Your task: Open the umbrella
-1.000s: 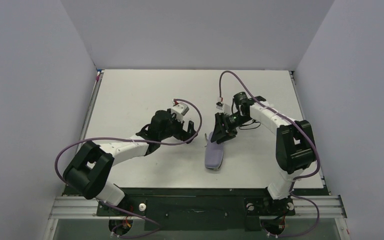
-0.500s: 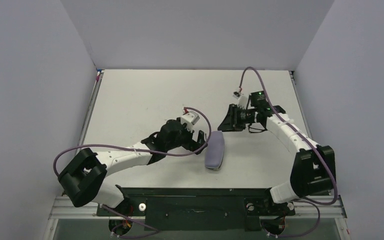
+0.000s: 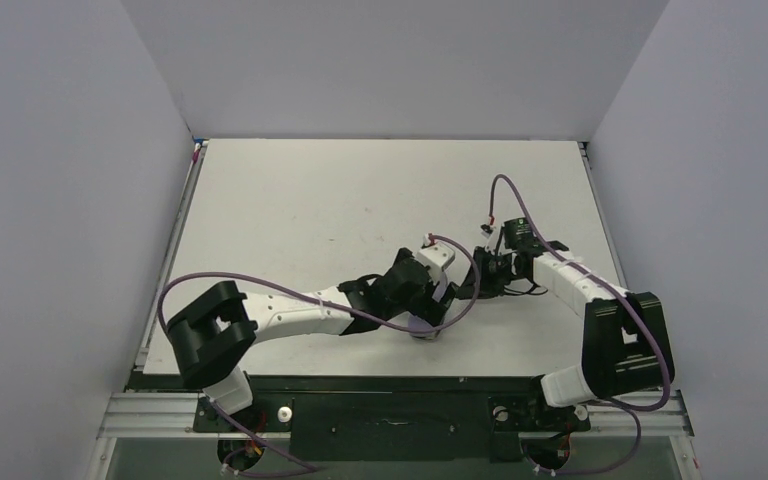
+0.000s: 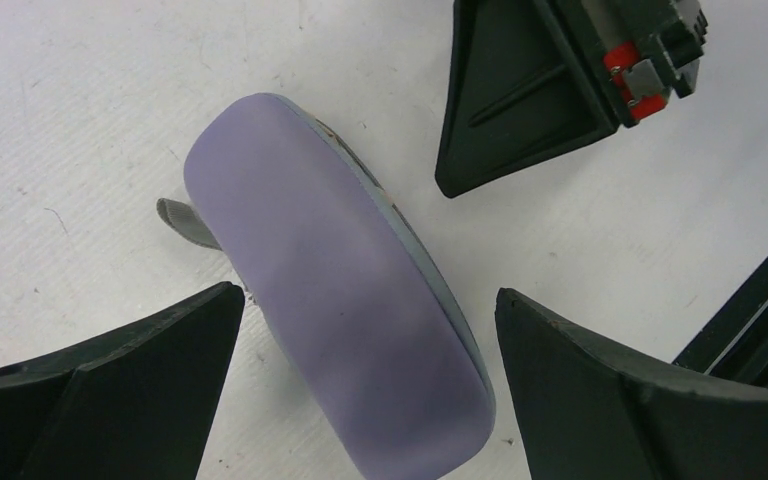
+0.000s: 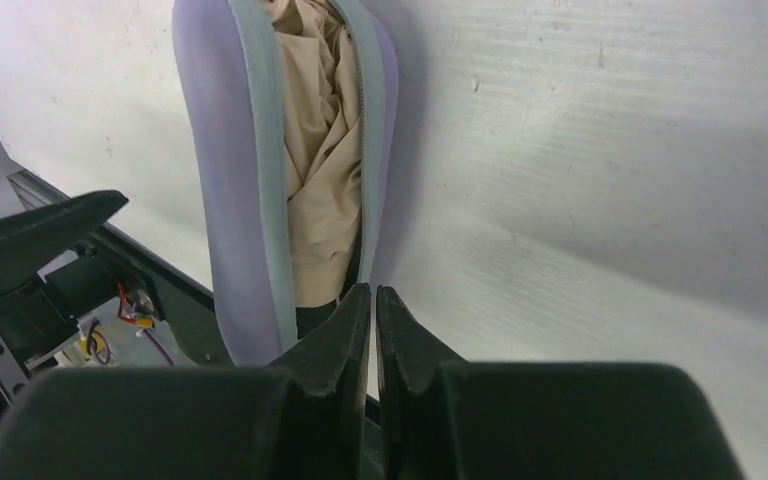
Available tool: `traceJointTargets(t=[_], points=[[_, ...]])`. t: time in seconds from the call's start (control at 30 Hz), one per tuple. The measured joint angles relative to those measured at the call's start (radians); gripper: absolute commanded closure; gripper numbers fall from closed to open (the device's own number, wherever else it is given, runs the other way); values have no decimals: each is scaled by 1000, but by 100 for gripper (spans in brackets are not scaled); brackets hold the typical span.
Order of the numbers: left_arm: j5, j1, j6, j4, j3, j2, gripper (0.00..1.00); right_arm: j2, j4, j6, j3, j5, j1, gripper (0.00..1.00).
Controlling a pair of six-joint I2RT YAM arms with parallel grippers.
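Observation:
The upper half of the lavender pouch covers the umbrella, so my left gripper will hold that half open by its zipper edge (image 4: 412, 248) before my right gripper takes the umbrella.
The lavender pouch (image 4: 340, 300) lies on the white table near its front edge. In the right wrist view the pouch (image 5: 210, 150) is unzipped along one side and the umbrella's tan fabric (image 5: 320, 150) shows folded inside. The handle and shaft are hidden. My left gripper (image 4: 370, 295) is open, with its fingers on either side of the pouch's near end and not touching it. In the top view the left gripper (image 3: 428, 298) covers most of the pouch (image 3: 420, 326). My right gripper (image 5: 372, 290) is shut, its tips at the pouch's open zipper edge. In the top view the right gripper (image 3: 483, 272) is just right of the pouch.
The table's black front rail (image 5: 110, 290) runs close in front of the pouch. A right gripper finger (image 4: 520, 90) sits a short way from the pouch's far end. Purple cables (image 3: 260, 290) loop along both arms. Grey walls enclose the table (image 3: 360, 190).
My left arm has swung right, from beside the pouch to over it. My right gripper pulled away to the back right, then came down again to the pouch's right side.

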Motion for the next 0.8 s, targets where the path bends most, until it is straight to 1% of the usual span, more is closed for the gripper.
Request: traceJointTargets(t=[0.1, 0.13, 0.2, 0.33, 0.5, 0.57, 0.8], points=[[-21, -14, -14, -22, 36, 44, 3, 28, 26, 0, 0, 4, 9, 92], [-25, -15, -19, -32, 50, 61, 3, 44, 36, 3, 0, 4, 16, 88], [-37, -16, -26, -51, 75, 91, 3, 76, 55, 11, 0, 3, 30, 84], [-57, -16, -39, -71, 98, 124, 3, 122, 100, 37, 0, -2, 56, 82], [-66, -10, -51, -91, 102, 138, 0, 150, 155, 60, 0, -2, 79, 83], [-66, -4, -53, -100, 102, 138, 5, 170, 171, 61, 0, 0, 82, 84], [-44, 31, -69, -122, 93, 130, 10, 234, 171, 52, 16, 14, 87, 87]])
